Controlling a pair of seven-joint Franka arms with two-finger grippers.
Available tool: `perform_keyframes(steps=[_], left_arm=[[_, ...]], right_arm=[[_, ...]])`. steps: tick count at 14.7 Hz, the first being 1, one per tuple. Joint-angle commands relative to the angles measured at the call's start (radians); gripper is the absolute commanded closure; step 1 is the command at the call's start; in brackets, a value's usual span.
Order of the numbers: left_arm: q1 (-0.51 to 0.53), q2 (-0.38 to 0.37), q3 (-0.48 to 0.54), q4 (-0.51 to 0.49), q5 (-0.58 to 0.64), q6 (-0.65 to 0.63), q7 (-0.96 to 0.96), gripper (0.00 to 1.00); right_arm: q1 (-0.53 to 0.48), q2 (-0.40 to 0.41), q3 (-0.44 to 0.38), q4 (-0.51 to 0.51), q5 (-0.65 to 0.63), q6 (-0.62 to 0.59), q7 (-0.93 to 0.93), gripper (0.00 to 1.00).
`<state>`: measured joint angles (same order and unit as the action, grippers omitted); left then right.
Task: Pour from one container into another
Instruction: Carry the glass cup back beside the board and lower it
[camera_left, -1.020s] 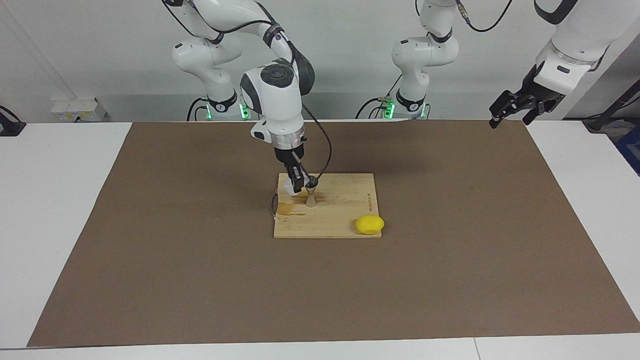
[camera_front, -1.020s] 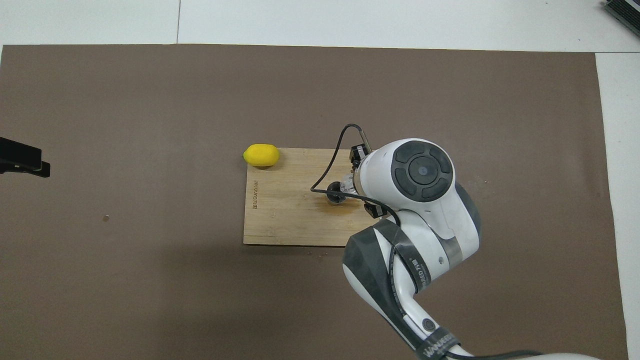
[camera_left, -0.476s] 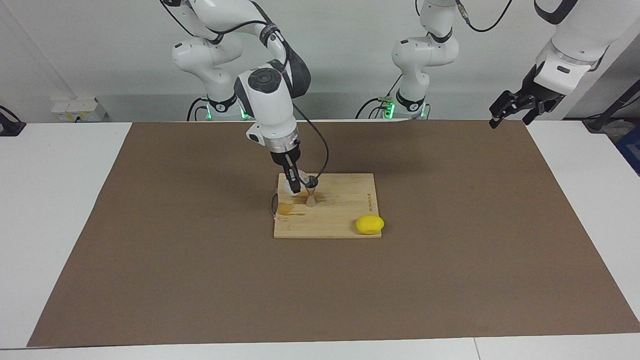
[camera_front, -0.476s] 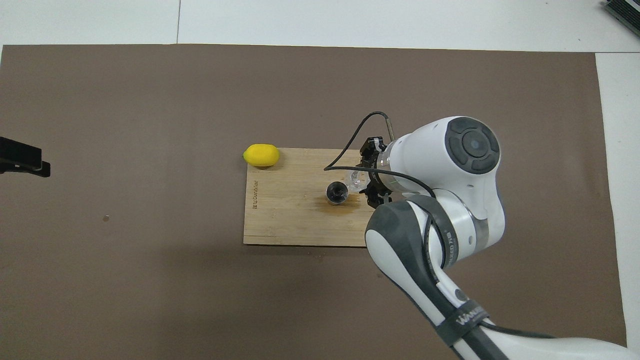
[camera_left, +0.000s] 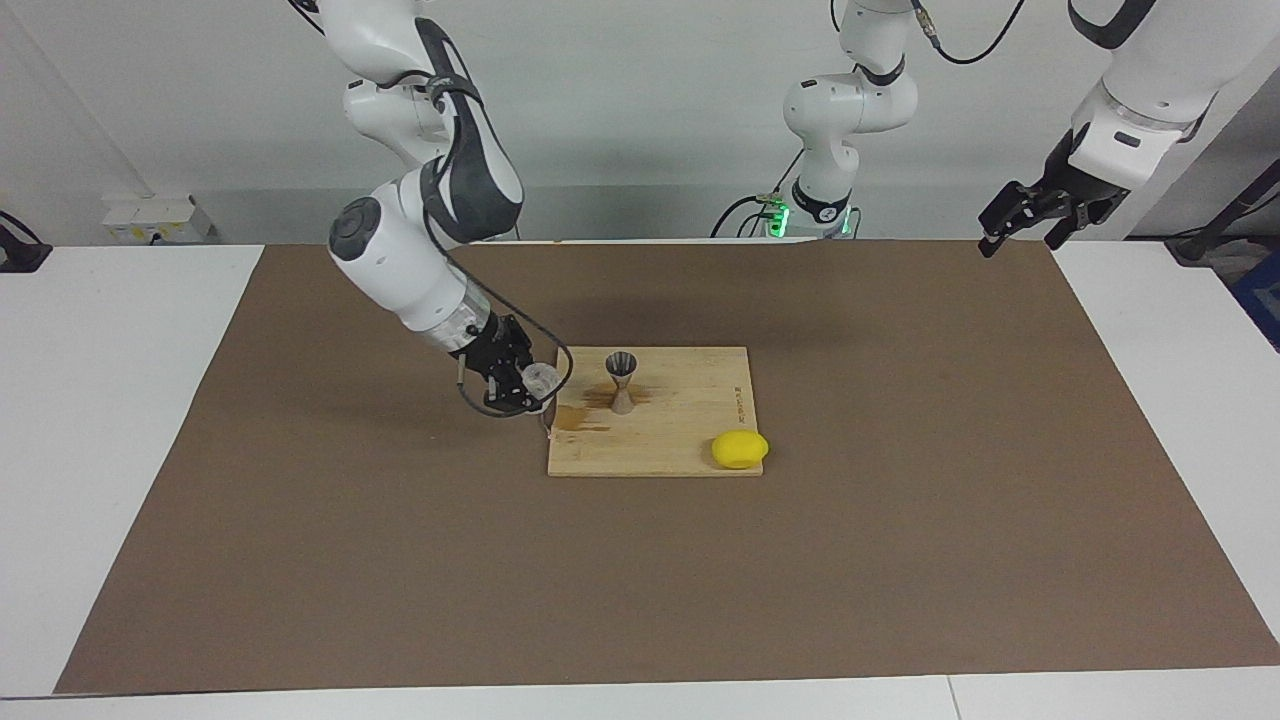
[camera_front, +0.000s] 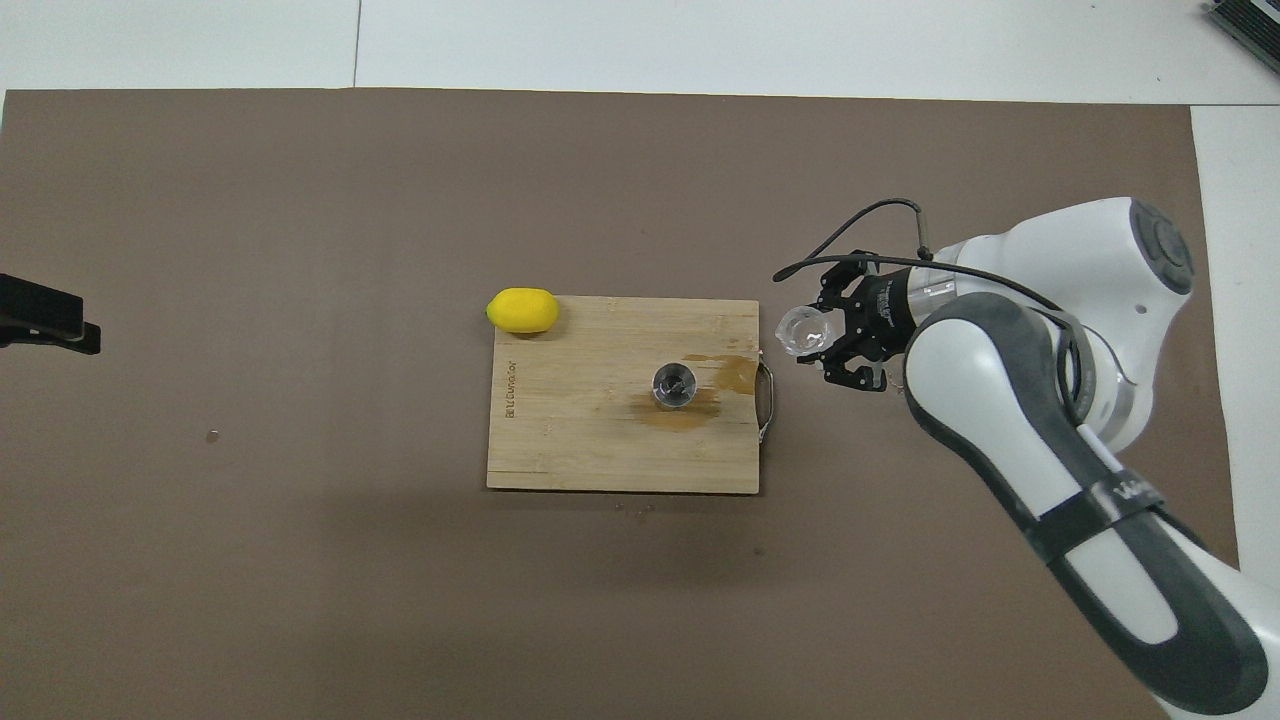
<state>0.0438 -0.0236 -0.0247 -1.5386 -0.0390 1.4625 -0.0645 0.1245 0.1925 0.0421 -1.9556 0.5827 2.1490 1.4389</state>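
My right gripper is to set the clear cup down on the brown mat straight out from the board's metal handle (camera_front: 915, 384). The cup now hangs well above the mat and still needs to be lowered.
The clear cup (camera_left: 541, 380) (camera_front: 803, 330) hangs well above the brown mat, just off the wooden board's end on the right arm's side. My right gripper (camera_left: 520, 384) (camera_front: 826, 334) is shut on it, reaching in slantwise. The cup's mouth shows from above. The grey metal jigger (camera_left: 621, 382) (camera_front: 674, 385) stands upright on the board (camera_left: 690, 425) (camera_front: 580, 440), apart from the cup. My left gripper (camera_left: 1022, 218) waits open, raised over the mat's corner at the left arm's end; only its dark tip (camera_front: 48, 322) shows in the overhead view.
A yellow lemon (camera_left: 740, 449) (camera_front: 522, 310) rests at the board's corner farthest from the robots, toward the left arm's end. Brownish wet patches (camera_front: 735, 370) mark the board beside the jigger. A metal handle (camera_front: 767, 400) sits on the board's end near the cup.
The right arm swung away from the jigger toward its own end of the table, carrying the cup from over the jigger to off the board's edge. The left arm stayed put.
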Motion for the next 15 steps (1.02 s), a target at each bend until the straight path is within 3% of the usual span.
perform_keyframes(steps=[1, 6, 9, 15], left_arm=[[-0.007, -0.035, 0.005, -0.043, -0.01, 0.025, -0.015, 0.0], [-0.005, -0.035, 0.005, -0.043, -0.01, 0.025, -0.015, 0.0], [-0.005, -0.035, 0.005, -0.044, -0.01, 0.025, -0.015, 0.0], [-0.005, -0.035, 0.006, -0.043, -0.01, 0.025, -0.015, 0.0]], right_arm=[[-0.092, 0.001, 0.013, -0.043, 0.08, -0.03, -0.148, 1.0], [-0.213, 0.027, 0.013, -0.092, 0.158, -0.066, -0.363, 1.0], [-0.308, 0.083, 0.013, -0.092, 0.213, -0.113, -0.519, 1.0], [-0.345, 0.124, 0.013, -0.103, 0.235, -0.127, -0.615, 1.0]])
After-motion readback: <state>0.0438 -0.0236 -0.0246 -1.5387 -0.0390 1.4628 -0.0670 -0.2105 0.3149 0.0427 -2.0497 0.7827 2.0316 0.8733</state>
